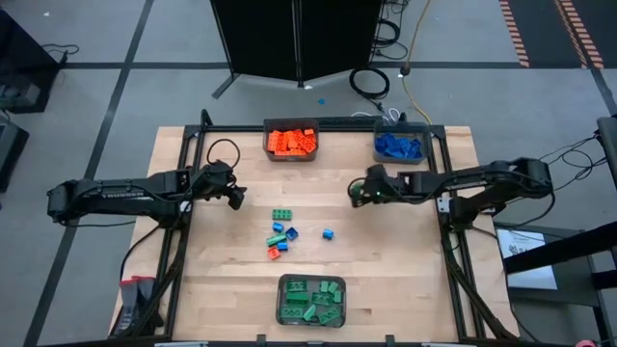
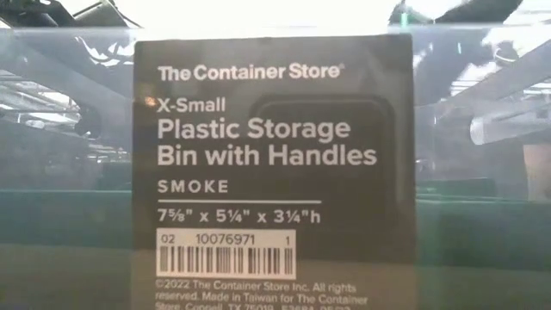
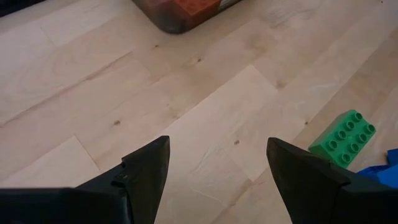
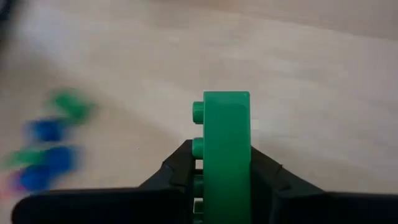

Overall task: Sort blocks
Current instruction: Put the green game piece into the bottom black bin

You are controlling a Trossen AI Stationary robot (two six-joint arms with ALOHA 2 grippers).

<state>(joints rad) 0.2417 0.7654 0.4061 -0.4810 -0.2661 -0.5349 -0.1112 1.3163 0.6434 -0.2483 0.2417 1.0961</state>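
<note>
The robot's right gripper needs to let go of the green block in the middle of the bin of green blocks (image 1: 318,303) at the table's near edge. The green block is now held above the table.
My right gripper (image 4: 221,155) is shut on a green block (image 4: 227,124) above the table's right middle (image 1: 359,193). My left gripper (image 3: 217,155) hangs open over bare wood at the left middle (image 1: 234,196), touching nothing. Loose blocks lie flat on the table's middle: a green one (image 1: 281,214) (image 3: 344,138), a blue one (image 1: 328,233), and a small cluster of blue, green and orange ones (image 1: 280,241), blurred in the right wrist view. My right gripper pinches the green block between its two fingers, one finger on the studded face (image 4: 198,149), the other on the opposite face. The fingers slant down from the table's right side. The block stands on edge, juts past the fingertips and is clear of the table.
A bin of orange blocks (image 1: 291,142) and a bin of blue blocks (image 1: 401,146) stand at the far edge. A bin of green blocks (image 1: 311,300) stands at the near edge; its label (image 2: 274,172) fills the low view. A black frame rail (image 1: 318,126) borders the table.
</note>
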